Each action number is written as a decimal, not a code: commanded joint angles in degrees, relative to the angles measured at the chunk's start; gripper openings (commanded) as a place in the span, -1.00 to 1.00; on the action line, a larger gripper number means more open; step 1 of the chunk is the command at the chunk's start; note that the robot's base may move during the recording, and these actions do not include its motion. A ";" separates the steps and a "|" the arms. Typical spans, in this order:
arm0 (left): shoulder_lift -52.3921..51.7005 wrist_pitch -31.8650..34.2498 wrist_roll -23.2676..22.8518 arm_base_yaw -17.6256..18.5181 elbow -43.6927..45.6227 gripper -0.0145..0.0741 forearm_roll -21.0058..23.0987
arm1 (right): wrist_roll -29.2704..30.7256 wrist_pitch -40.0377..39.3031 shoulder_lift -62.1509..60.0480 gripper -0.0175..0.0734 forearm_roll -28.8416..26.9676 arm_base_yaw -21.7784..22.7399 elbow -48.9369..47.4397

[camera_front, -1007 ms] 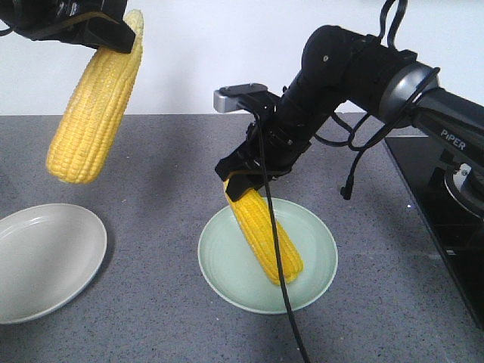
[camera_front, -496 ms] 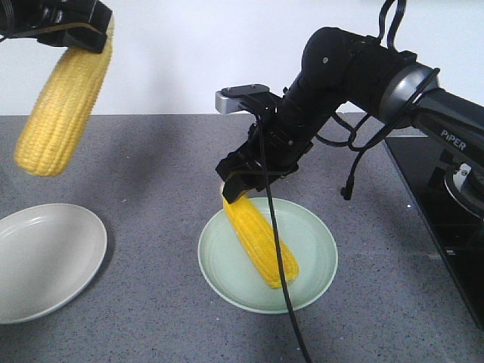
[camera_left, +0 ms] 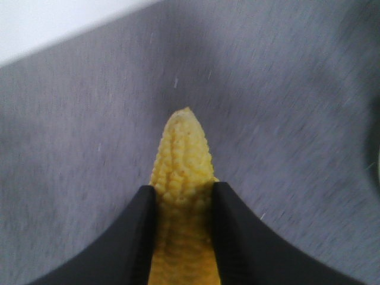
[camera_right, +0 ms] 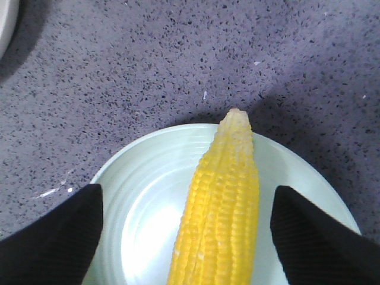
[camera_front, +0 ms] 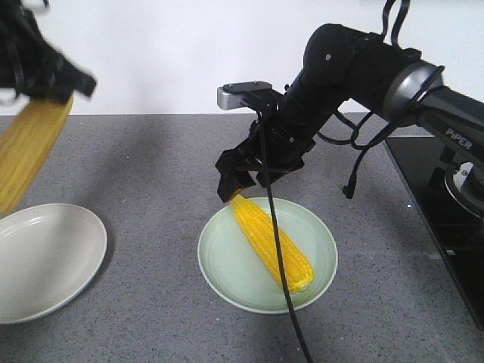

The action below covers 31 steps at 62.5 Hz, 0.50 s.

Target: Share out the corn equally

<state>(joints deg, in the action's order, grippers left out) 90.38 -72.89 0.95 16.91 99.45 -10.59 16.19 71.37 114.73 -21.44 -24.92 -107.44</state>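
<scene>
My left gripper needs to set its corn cob down across the middle of the empty grey-white plate (camera_front: 38, 259) and let go. The corn cob now hangs above that plate.
One corn cob (camera_front: 274, 242) lies on the pale green plate (camera_front: 227, 265) in the middle of the grey counter, its pale tip toward the far left. My right gripper (camera_front: 243, 185) hovers over that tip, open, its fingers wide on either side of the corn cob (camera_right: 228, 190) and apart from it above the green plate (camera_right: 148, 196). At the far left my left gripper (camera_front: 53, 79), blurred, is shut on a second corn cob (camera_front: 26, 151), which hangs above the grey-white plate (camera_front: 45, 257). The left wrist view shows this corn cob (camera_left: 183, 148) pinched between the left gripper (camera_left: 183, 193) fingers.
A black cooktop (camera_front: 446, 204) takes up the right end of the counter. A black cable (camera_front: 286, 302) hangs from the right arm across the green plate to the front edge. A white wall rises behind the counter.
My right gripper opened and let go of its corn, which now lies flat on the green plate. The left gripper swung left and down with its corn.
</scene>
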 commanded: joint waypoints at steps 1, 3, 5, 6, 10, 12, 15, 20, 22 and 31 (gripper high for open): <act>-1.73 2.72 -3.07 -0.13 -4.82 -0.69 -4.49 | 0.12 2.58 -5.70 0.58 -1.05 0.14 -1.51; -1.72 3.50 -4.08 -0.13 -6.55 -0.69 -5.22 | 0.12 2.58 -6.32 0.58 -0.85 0.14 -1.51; -1.72 4.36 -4.96 -0.13 -8.18 -0.69 -5.67 | 0.12 2.58 -7.04 0.58 -0.42 0.14 -1.51; -1.72 4.85 -5.29 -0.13 -9.00 -0.69 -5.82 | 0.12 2.58 -7.36 0.58 -0.22 0.14 -1.51; -1.72 6.92 -6.17 -0.13 -12.50 -0.69 -6.01 | 0.12 2.58 -8.53 0.58 0.87 0.14 -1.51; -1.72 8.03 -6.16 -0.13 -13.99 -0.69 -6.01 | 0.12 2.58 -9.21 0.58 1.41 0.14 -1.51; -1.72 9.86 -6.23 -0.13 -16.40 -0.69 -6.01 | 0.07 2.58 -10.09 0.58 2.04 0.14 -1.51; -1.72 11.69 -7.25 -0.13 -19.15 -0.69 -6.01 | -0.08 2.58 -11.42 0.58 2.73 0.14 -1.51; -1.72 12.22 -7.77 -0.13 -20.01 -0.69 -6.01 | -0.13 2.58 -11.78 0.58 3.01 0.14 -1.51; -1.72 13.04 -9.14 -0.13 -22.33 -0.69 -7.01 | -0.19 2.58 -13.58 0.58 3.41 0.14 -1.51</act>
<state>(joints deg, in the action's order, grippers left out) 90.99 -62.40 -6.46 16.91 76.90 -15.49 15.96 71.66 105.19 -17.64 -24.92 -107.44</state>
